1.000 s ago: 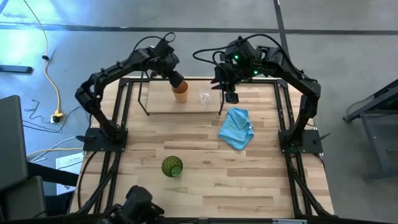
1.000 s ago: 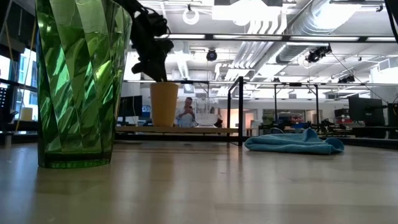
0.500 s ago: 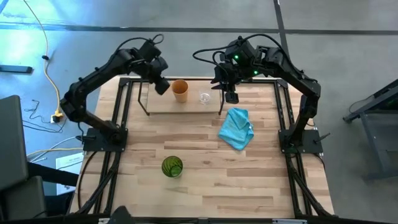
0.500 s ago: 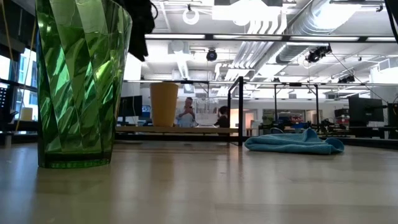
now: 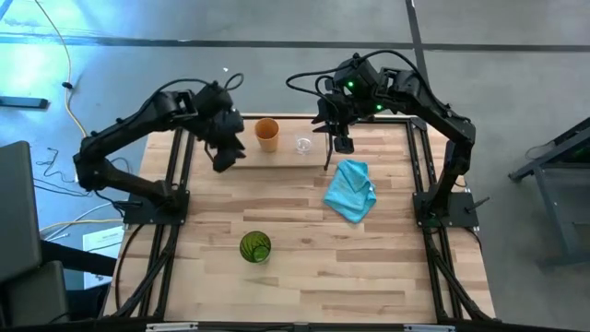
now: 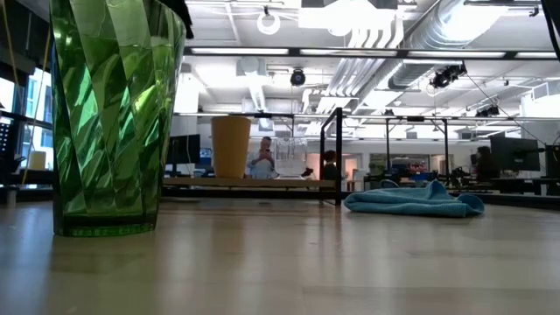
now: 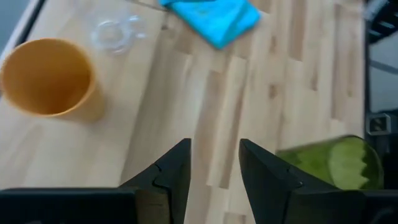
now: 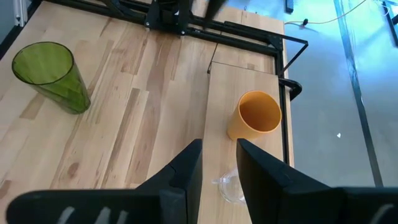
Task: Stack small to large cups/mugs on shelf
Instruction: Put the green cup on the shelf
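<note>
I need to next move my left gripper to the green cup and close it on the cup's rim (image 5: 248,236) (image 7: 330,163), on the side that faces the shelf.
The orange-tan cup (image 5: 267,135) (image 7: 46,78) stands upright on its base on the shelf (image 5: 277,159), a low light-wood board with black rod uprights near the table's far edge. The small clear glass (image 5: 303,144) (image 8: 231,186) stands on the same board, to the cup's right. The tall green cup (image 5: 255,247) (image 6: 114,114) stands on the tabletop near the near edge. My left gripper (image 5: 226,159) (image 7: 214,165) hangs open and empty over the shelf's left end, left of the orange cup. My right gripper (image 5: 342,145) (image 8: 219,165) waits open above the shelf's right end.
A crumpled light blue cloth (image 5: 351,190) (image 6: 411,199) lies on the table right of centre, in front of the shelf's right upright. Black frame rails run along the table's left and right sides. Bare wood lies between the shelf and the green cup.
My left gripper has let go of the orange cup and drawn away from it, first toward the table's left edge, then toward the near edge. The cup stays upright on the shelf where it was set. A person walks past in the room behind.
</note>
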